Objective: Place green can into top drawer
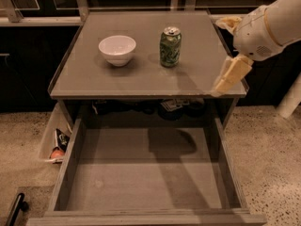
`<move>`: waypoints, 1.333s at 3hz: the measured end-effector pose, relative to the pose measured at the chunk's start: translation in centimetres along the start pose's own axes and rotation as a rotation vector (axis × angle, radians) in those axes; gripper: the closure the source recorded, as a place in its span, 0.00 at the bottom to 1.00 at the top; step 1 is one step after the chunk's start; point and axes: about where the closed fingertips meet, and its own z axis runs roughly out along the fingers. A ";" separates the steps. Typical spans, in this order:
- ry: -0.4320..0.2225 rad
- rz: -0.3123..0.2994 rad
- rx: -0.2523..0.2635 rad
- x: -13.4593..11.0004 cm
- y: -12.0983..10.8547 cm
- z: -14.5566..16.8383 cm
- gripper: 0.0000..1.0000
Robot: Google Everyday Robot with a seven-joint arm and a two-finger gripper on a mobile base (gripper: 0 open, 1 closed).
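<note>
The robot's gripper needs to next move to the green can and close on the middle of its body (170,49), below its silver top.
The green can (170,46) stands upright on the grey cabinet top (141,79), right of centre, with its silver top and pull tab showing. The top drawer (70,164) is pulled fully out below the top, and its flat grey bottom is bare. My gripper (231,75) hangs on the white arm at the right edge of the cabinet top. It is to the right of the can and a little nearer the front, apart from it and holding nothing.
A white bowl (117,49) stands on the cabinet top left of the can. A bin with small items (57,145) sits on the floor left of the drawer. Dark clutter (174,106) lies in the recess behind the drawer. A black handle (15,208) lies at bottom left.
</note>
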 end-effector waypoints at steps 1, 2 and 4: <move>-0.154 0.064 0.003 0.5 -2.1 2.8 0.00; -0.284 0.134 -0.029 0.7 -4.1 5.8 0.00; -0.405 0.201 -0.058 0.2 -7.6 10.8 0.00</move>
